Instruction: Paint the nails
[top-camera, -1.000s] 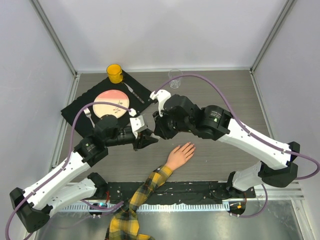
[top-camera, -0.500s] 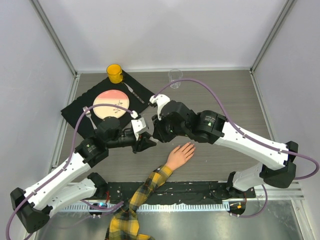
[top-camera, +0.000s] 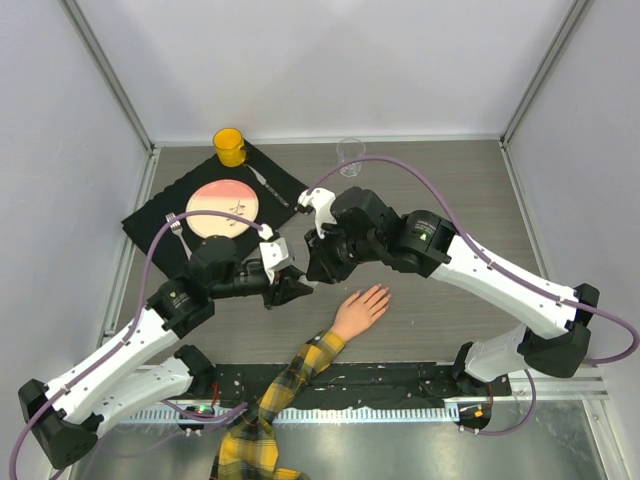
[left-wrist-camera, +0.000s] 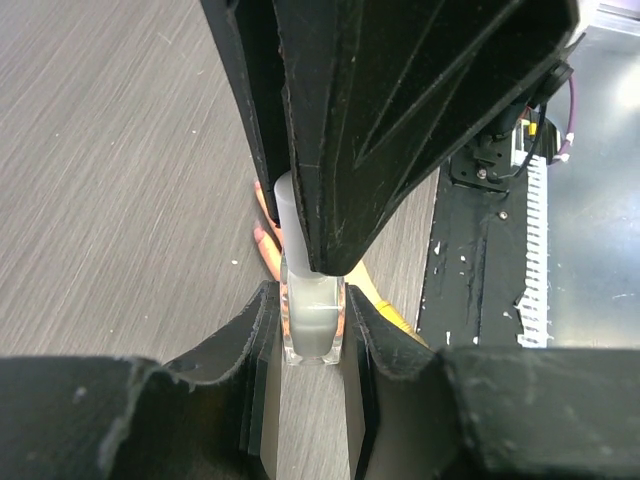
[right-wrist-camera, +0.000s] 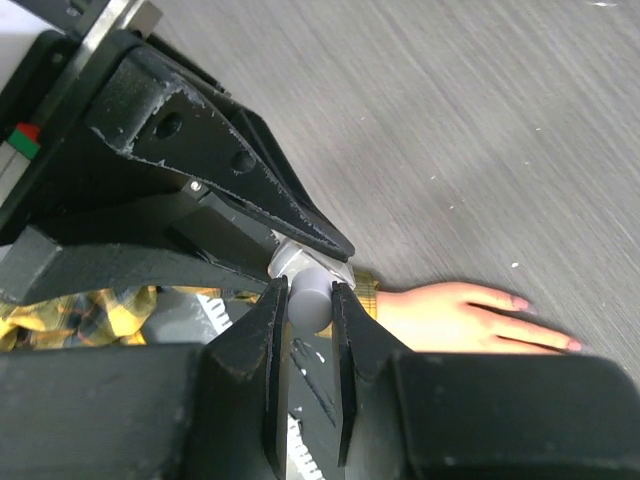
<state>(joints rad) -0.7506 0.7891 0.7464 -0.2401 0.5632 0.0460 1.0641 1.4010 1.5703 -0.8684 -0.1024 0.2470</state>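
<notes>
The clear bottle leans over with its cap still on, so my right gripper needs to open while my left gripper tilts it upright, then retake the white cap (right-wrist-camera: 310, 308).
The peach mannequin hand (top-camera: 361, 309) lies palm down on the table, fingers pointing up-right, on an arm in a yellow-black plaid sleeve (top-camera: 285, 379). Its nails (right-wrist-camera: 574, 345) show pinkish at the fingertips in the right wrist view. My left gripper (top-camera: 298, 287) is shut on a small clear bottle (left-wrist-camera: 313, 320), held above the table left of the hand. My right gripper (top-camera: 316, 271) is shut on the bottle's white cap (right-wrist-camera: 309, 296), meeting the left gripper tip to tip. The cap sits on the bottle.
A black mat (top-camera: 150, 226) at the back left holds a pink plate (top-camera: 223, 207), a fork (top-camera: 178, 231) and a knife (top-camera: 262, 181). A yellow cup (top-camera: 229, 146) and a clear glass (top-camera: 350, 155) stand near the back wall. A black rail (top-camera: 400, 380) runs along the near edge.
The right gripper has barely moved and has stayed shut on the bottle cap. The left gripper has edged a little down with the bottle. The hand has not moved.
</notes>
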